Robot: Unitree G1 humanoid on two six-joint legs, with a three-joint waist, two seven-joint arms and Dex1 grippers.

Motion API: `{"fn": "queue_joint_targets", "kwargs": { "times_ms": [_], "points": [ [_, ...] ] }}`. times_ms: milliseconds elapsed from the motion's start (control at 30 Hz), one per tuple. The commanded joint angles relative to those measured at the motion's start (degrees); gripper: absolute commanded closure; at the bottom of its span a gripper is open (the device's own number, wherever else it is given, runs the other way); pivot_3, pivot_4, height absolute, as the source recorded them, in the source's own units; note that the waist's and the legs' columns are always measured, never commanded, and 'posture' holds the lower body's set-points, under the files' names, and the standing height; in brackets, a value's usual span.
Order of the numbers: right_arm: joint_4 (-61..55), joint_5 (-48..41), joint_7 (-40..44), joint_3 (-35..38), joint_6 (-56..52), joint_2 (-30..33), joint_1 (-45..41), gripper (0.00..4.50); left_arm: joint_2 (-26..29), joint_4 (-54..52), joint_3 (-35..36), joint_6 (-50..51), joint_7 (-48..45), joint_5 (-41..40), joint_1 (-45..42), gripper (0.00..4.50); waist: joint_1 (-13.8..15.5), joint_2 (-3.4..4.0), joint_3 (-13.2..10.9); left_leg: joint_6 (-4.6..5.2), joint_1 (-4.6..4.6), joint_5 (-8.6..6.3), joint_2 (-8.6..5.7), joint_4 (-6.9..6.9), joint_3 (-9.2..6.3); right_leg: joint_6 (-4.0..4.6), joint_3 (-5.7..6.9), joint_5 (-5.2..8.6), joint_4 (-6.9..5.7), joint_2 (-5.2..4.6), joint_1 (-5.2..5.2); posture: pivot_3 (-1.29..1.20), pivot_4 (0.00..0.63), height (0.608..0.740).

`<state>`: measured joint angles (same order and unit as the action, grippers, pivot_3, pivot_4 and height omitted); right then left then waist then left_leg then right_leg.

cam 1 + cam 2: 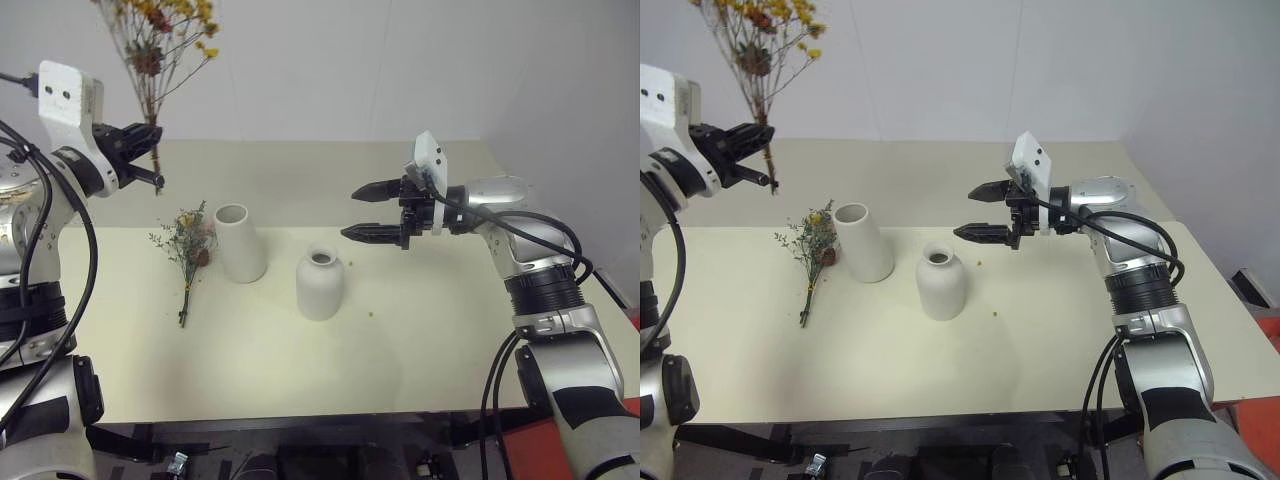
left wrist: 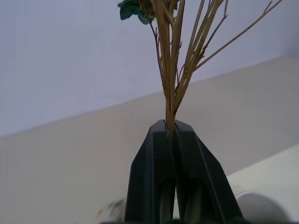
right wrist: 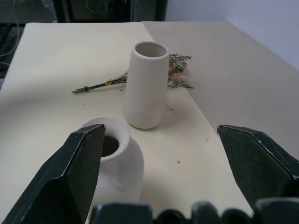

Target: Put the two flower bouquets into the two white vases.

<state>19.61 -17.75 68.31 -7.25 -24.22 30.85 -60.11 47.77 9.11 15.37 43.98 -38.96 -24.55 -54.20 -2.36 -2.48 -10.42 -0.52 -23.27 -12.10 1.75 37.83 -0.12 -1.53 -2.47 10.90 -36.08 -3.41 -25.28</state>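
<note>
The robot's left gripper should release the yellow-orange bouquet in the opening of the taller white vase (image 1: 231,213) (image 2: 260,208) next to the grey-green bouquet.
My left gripper (image 1: 150,155) is shut on the thin brown stems of the yellow-orange bouquet (image 1: 165,30), held upright high above the table's left back part. The left wrist view shows the stems (image 2: 170,88) pinched between the closed fingers. The grey-green bouquet (image 1: 187,245) lies flat on the table, just left of the taller white vase (image 1: 238,242). The shorter, narrow-necked vase (image 1: 320,283) stands to the taller one's front right. My right gripper (image 1: 350,213) hangs open and empty, pointing left, above and a little behind the shorter vase (image 3: 117,149).
Both vases stand upright on a cream table (image 1: 420,360) against a pale wall. A small crumb (image 1: 372,314) lies right of the shorter vase. A red object (image 1: 632,320) sits beyond the table's right edge.
</note>
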Motion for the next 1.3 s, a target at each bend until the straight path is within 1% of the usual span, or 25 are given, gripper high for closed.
{"fn": "queue_joint_targets", "kwargs": {
  "times_ms": [33,133,233,333,467,633,900,1067,1300],
  "points": [
    [-2.40,-0.34,-1.07,1.60,-0.62,0.22,-0.80,0.00,0.20,6.86,-1.88,-2.62,-7.33,-1.34,-5.02,4.44,-0.04,0.00,0.00,0.00,0.00,0.00,0.00,0.00,0.00,0.00,0.01,0.00,0.00,0.01,0.00,0.00,0.150,0.740],
    [-3.92,-0.77,-1.94,2.05,-1.33,0.18,0.10,0.00,-0.99,11.24,-2.58,-5.52,-11.63,-1.61,-6.85,4.44,-0.06,0.00,0.00,0.01,0.00,0.00,0.00,0.01,0.00,-0.01,0.01,0.00,0.01,0.01,0.00,0.00,0.150,0.740],
    [-5.73,-1.31,-2.92,2.59,-2.29,0.14,1.11,0.00,-3.92,14.23,-0.92,-12.51,-13.68,-1.95,-6.90,4.44,-0.06,0.00,0.00,0.01,-0.02,0.00,0.01,0.01,0.00,-0.01,0.01,0.00,0.01,0.02,0.00,0.00,0.150,0.740],
    [-7.46,-1.76,-3.85,2.96,-3.17,0.19,2.09,0.00,-5.34,16.68,-1.44,-14.66,-16.55,-2.16,-6.96,4.44,-0.06,0.00,0.00,0.01,-0.02,0.00,0.02,0.01,-0.01,-0.01,0.01,0.00,0.01,0.02,0.00,0.00,0.150,0.740],
    [-8.84,-2.19,-4.46,3.34,-3.96,0.36,2.80,0.00,-5.42,18.66,-3.10,-15.86,-20.45,-1.79,-6.82,4.44,-0.22,0.00,0.00,0.01,-0.02,0.00,0.02,0.01,0.00,-0.01,0.00,0.00,0.00,0.02,-0.01,0.00,0.150,0.740],
    [-9.90,-2.85,-5.17,3.55,-4.56,0.38,3.20,0.00,-6.03,21.81,-3.47,-17.90,-21.93,-1.12,-7.59,4.44,-0.13,0.00,0.00,0.01,-0.01,0.00,0.02,0.01,-0.01,-0.01,0.00,0.00,-0.01,0.03,0.00,0.00,0.150,0.740],
    [-10.64,-3.16,-6.38,3.13,-6.35,-0.58,2.43,0.00,-8.79,23.62,-2.84,-21.27,-22.94,-1.77,-5.76,4.44,-0.06,0.00,0.00,0.01,-0.03,0.00,0.02,0.02,-0.01,-0.01,0.01,0.00,0.00,0.03,0.00,0.00,0.150,0.740],
    [-4.04,-1.28,-6.25,0.42,-7.56,-3.36,-3.73,0.00,-9.80,24.12,-2.87,-21.78,-23.15,-1.69,-5.48,4.44,-0.43,0.00,0.00,0.01,-0.01,0.00,0.05,0.01,-0.01,-0.01,-0.01,0.00,-0.03,0.06,-0.03,0.00,0.150,0.740],
    [9.45,4.43,-4.09,-3.87,-2.69,-7.32,-11.53,0.00,-10.03,25.14,-3.11,-23.18,-23.57,-0.99,-5.10,4.44,-0.22,0.01,0.00,0.01,-0.04,0.00,0.08,0.01,-0.01,0.00,0.01,0.00,-0.01,0.09,-0.04,0.00,0.150,0.740]
  ]
}}
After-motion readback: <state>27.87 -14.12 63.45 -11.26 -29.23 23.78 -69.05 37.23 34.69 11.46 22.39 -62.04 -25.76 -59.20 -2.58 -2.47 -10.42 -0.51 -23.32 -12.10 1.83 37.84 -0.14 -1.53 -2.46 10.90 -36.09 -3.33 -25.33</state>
